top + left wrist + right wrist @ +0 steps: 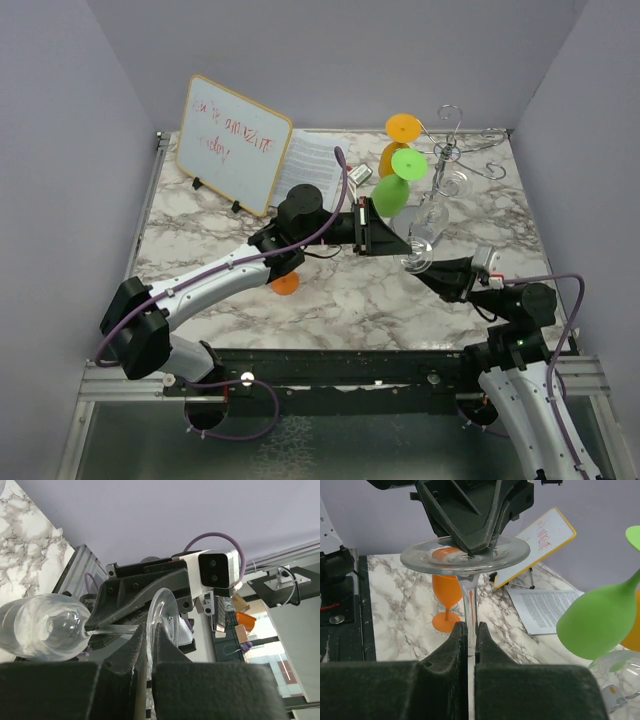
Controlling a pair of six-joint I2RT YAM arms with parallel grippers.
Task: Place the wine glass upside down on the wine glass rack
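Observation:
The robot's right gripper holds the stem, which has to slide into the rack, so it should take the foot's near rim (451, 572) while the left gripper keeps the glass.
A clear wine glass (418, 245) is held off the table between both arms, just in front of the wine glass rack (455, 148). My left gripper (398, 238) is shut on the rim of the glass's round foot (162, 612); the bowl (42, 630) lies to the left in the left wrist view. My right gripper (428, 265) is shut on the stem (469, 597), with the foot (465, 555) straight ahead of it. The chrome rack stands at the back right, with a green glass (400, 180) and an orange glass (400, 135) hanging upside down from it.
Another orange glass (285, 283) stands upright on the marble table under the left arm. A small whiteboard (232, 143) leans at the back left, with a printed sheet (320, 155) beside it. Another clear glass (452, 185) is at the rack.

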